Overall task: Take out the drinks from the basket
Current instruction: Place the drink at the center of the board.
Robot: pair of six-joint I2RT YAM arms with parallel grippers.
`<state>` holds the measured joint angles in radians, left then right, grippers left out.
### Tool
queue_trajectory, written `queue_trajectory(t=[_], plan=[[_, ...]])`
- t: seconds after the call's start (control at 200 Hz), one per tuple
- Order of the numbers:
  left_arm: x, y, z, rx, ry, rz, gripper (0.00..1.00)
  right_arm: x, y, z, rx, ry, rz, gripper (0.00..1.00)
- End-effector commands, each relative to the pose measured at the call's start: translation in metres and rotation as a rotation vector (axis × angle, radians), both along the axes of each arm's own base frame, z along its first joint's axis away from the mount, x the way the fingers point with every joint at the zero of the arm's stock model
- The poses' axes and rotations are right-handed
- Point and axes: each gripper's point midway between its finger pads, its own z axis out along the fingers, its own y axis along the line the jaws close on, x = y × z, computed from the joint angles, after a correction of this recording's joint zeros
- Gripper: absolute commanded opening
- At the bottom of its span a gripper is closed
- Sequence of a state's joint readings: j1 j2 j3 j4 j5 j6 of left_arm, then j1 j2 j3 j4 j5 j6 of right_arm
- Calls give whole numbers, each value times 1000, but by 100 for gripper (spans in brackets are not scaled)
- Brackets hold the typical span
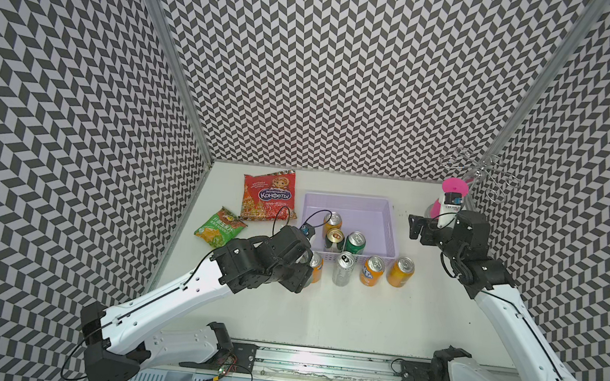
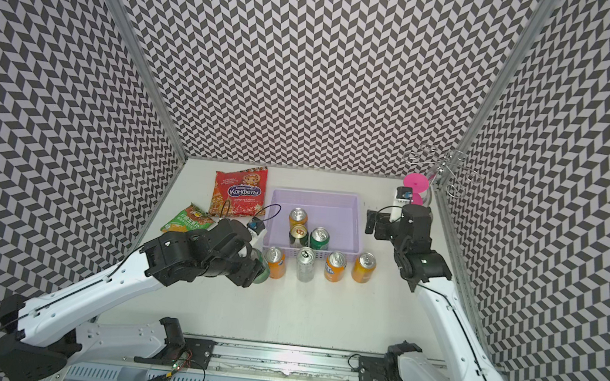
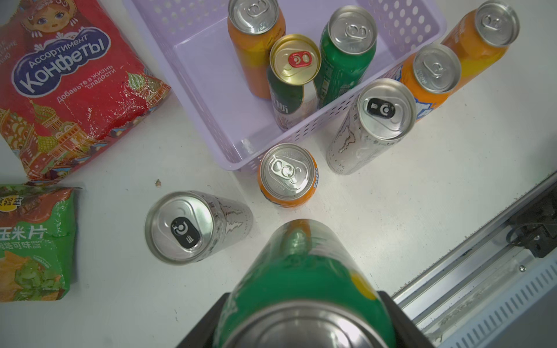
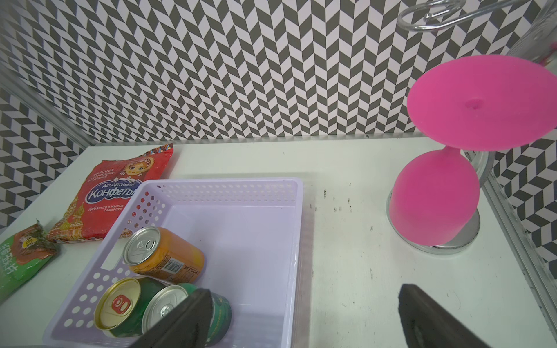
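Observation:
Next, my left gripper sets the green can, now just off the basket's near corner, down on the table [image 1: 291, 306] in front of the second silver can and orange can.
The lavender basket [image 1: 352, 204] holds an orange can [image 1: 332, 221], a dark green gold-topped can [image 1: 334, 239] and a green can [image 1: 355, 242]. Standing on the table along its near wall are an orange can [image 1: 315, 266], a slim silver can [image 1: 343, 268] and two more orange cans [image 1: 372, 270] [image 1: 401, 272]. My left gripper [image 3: 304, 301] is shut on a green can [image 3: 301, 271] just off the basket's near left corner. Beside it stands a second silver can [image 3: 187, 227], hidden under the arm in both top views. My right gripper [image 4: 304, 304] hangs open and empty over the basket's right rim [image 4: 301, 241].
A red candy bag [image 1: 268, 195] and a green snack bag [image 1: 220, 227] lie left of the basket. A pink upturned goblet [image 4: 437, 195] stands at the back right by a wire rack [image 1: 479, 171]. Patterned walls close three sides. A metal rail [image 1: 316, 359] runs along the front.

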<state>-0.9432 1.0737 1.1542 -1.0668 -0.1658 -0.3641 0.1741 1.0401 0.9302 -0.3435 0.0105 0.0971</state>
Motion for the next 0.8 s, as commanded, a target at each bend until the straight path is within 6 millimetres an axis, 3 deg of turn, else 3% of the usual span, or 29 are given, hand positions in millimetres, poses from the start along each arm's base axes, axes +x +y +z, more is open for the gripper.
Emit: queue_trajectory(t=[0.0, 0.335, 0.561, 0.796], plan=[[-2, -2, 13, -99, -14, 62, 50, 5, -2, 9, -1, -45, -13, 100], [-14, -3, -26, -114, 47, 164, 48, 4, -5, 12, -4, -54, -29, 100], [-14, -4, -50, -86, 32, 214, 48, 5, -6, 11, -5, -53, -31, 100], [-12, 2, -87, -6, 41, 247, 50, 4, -6, 11, -6, -53, -30, 99]])
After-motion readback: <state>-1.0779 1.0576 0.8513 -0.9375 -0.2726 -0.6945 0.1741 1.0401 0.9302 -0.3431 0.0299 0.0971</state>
